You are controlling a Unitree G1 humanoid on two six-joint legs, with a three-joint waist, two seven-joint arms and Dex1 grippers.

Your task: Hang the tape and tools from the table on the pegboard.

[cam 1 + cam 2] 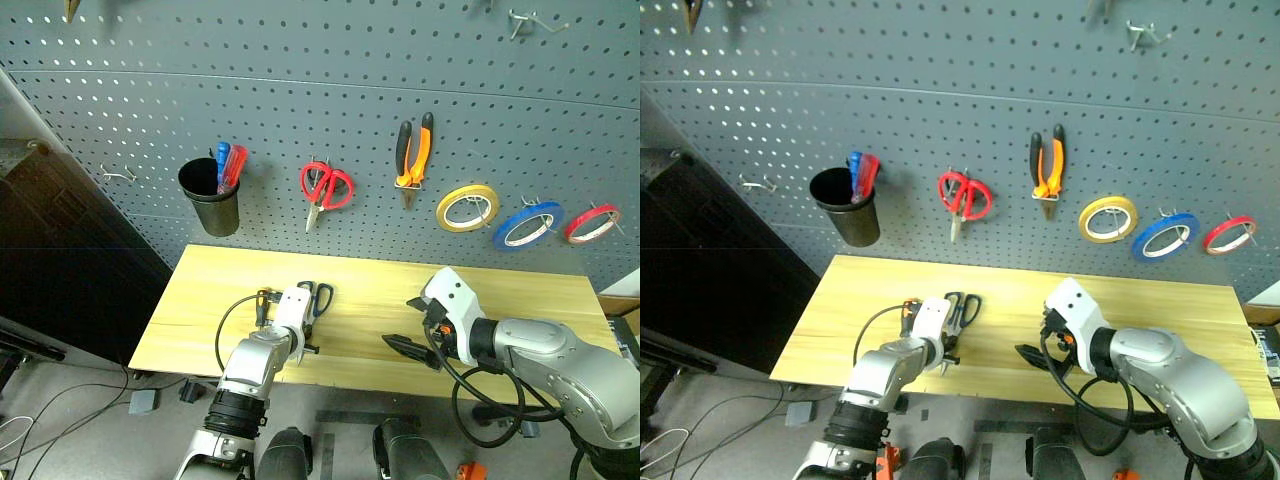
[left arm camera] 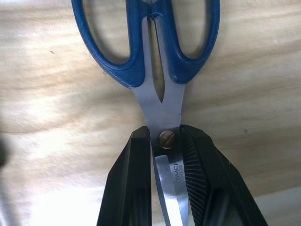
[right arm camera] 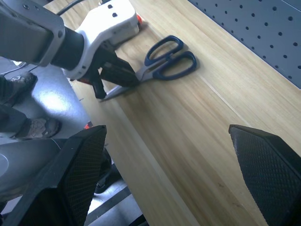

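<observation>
Next, I let go of the dark-blue-handled scissors with my left gripper in front of the red-handled scissors (image 1: 321, 201), so they hang on the same pegboard hook.
The dark-blue-handled scissors (image 2: 150, 56) lie flat on the light wooden table (image 1: 520, 300), near its front edge and left of the middle. My left gripper (image 2: 164, 136) is shut on the scissors at the pivot screw, where the blades start. In the right wrist view, the left gripper's black fingers (image 3: 120, 73) clamp the blades, with the handles (image 3: 169, 59) pointing toward the pegboard (image 1: 300, 80). My right gripper (image 1: 412, 325) hovers open above the table's middle, holding nothing. The orange-and-black pliers (image 1: 414, 155) and the red tape (image 1: 591, 223) hang on the pegboard.
Also on the pegboard are a black cup (image 1: 211, 198) holding red and blue handles, red-handled scissors (image 1: 325, 188), a yellow roll (image 1: 467, 207) and a blue roll (image 1: 527, 224). A bare hook (image 1: 120, 175) is at the left, more hooks (image 1: 525, 20) at the top right.
</observation>
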